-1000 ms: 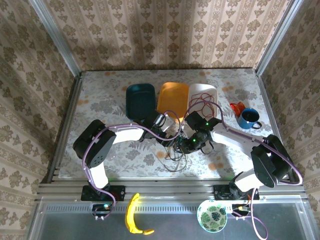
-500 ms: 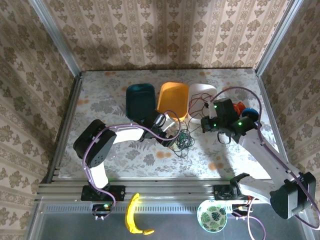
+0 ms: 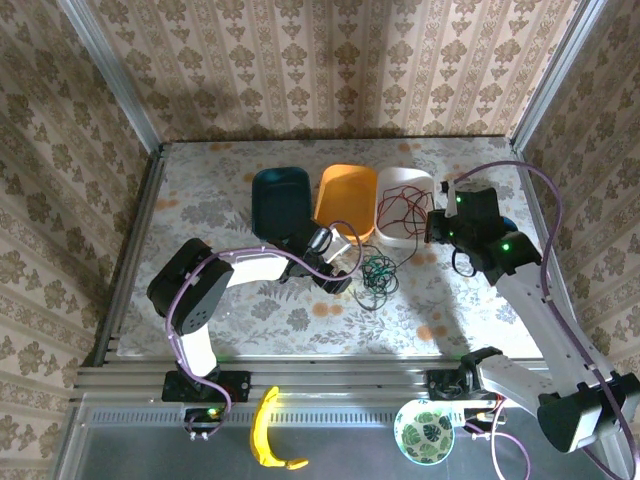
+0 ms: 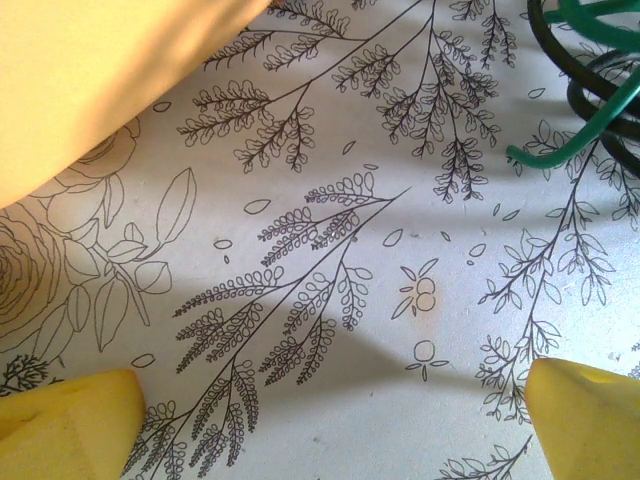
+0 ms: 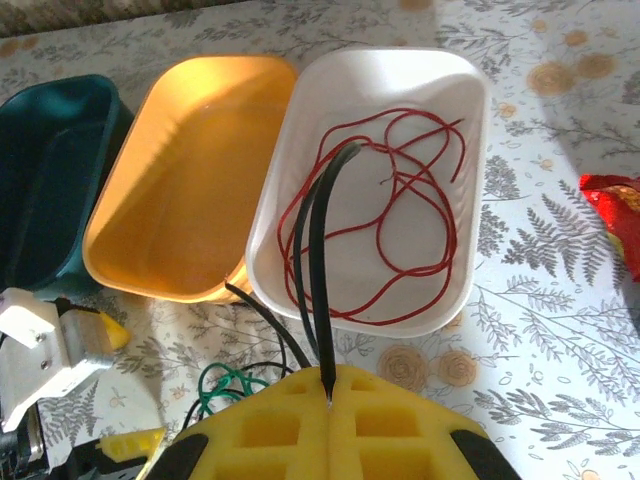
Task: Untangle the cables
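Next, I release the black cable from my right gripper in the middle of the orange bin (image 3: 346, 203) (image 5: 187, 182), next to the white bin.
A small tangle of green and black cables (image 3: 377, 273) lies on the table just right of my left gripper (image 3: 345, 262). In the left wrist view that gripper (image 4: 330, 420) stands open over bare tabletop, with the green and black cables (image 4: 590, 80) at the upper right. A red cable (image 3: 404, 208) lies looped in the white bin (image 3: 428, 185). My right gripper (image 3: 438, 226) hangs by the bin's right side. Its yellow fingers (image 5: 280, 430) are shut on a black cable (image 5: 322, 270), which arches over the red cable (image 5: 410, 210) and runs back down toward the green cable (image 5: 225, 385).
An orange bin (image 3: 345, 195) and a teal bin (image 3: 280, 198) stand left of the white one. A blue mug (image 3: 507, 226) and a red wrapper (image 5: 612, 200) sit at the right, partly behind the right arm. A banana (image 3: 266, 432) and a bowl (image 3: 424, 431) lie below the table's front edge.
My right gripper has lifted out of the tangle and swung right and back to beside the white bin, drawing a black cable with it. The left arm has stayed put.
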You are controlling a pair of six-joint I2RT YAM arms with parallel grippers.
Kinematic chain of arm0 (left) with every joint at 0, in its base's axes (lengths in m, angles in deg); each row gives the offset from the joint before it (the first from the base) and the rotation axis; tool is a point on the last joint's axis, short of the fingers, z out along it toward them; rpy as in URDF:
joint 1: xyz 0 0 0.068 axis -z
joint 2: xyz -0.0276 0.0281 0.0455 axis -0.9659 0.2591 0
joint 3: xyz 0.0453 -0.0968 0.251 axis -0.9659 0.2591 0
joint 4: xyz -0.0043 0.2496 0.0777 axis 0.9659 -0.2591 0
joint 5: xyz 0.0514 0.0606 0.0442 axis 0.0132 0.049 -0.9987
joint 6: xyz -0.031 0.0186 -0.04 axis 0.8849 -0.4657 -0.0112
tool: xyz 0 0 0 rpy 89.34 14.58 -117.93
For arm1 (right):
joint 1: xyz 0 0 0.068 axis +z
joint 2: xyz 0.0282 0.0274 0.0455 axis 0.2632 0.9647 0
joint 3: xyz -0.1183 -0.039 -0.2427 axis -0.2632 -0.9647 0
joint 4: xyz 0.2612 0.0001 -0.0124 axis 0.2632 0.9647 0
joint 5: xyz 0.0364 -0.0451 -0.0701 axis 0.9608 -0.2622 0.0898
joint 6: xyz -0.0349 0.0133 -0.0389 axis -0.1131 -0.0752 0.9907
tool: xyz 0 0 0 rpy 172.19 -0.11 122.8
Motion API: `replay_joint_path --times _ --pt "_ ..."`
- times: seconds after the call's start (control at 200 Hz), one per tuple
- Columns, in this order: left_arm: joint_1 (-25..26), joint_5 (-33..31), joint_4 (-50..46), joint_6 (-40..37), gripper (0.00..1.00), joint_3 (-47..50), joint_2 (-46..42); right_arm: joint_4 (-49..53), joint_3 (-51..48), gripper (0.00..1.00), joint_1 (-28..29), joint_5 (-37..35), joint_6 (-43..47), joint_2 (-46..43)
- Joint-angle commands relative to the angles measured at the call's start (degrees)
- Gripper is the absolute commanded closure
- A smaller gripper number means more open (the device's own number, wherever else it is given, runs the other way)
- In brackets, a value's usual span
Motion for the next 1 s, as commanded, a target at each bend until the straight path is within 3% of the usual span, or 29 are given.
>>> replay_joint_path --times 0.0,0.36,0.575,0.88,0.995 --pt "0.25 3.41 -1.13 -1.28 0.0 -0.01 3.08 0.04 2.34 1.0 -0.84 -1.71 -0.21 -0.22" --pt "0.26 3.34 -0.44 -0.93 0.0 0.67 3.04 0.86 3.47 1.0 -1.66 -1.27 1.05 1.04" --pt "0.34 3.25 0.08 -0.45 0.0 1.35 3.22 1.97 10.28 1.0 -4.28 -3.35 2.65 2.06" --pt "0.33 2.89 -0.9 -0.22 0.0 1.3 2.82 1.0 16.26 1.0 -7.85 -0.79 4.32 3.34" --pt "0.43 2.66 -1.13 -0.15 0.0 1.59 2.52 0.07 15.98 1.0 -7.81 3.93 4.67 3.88"
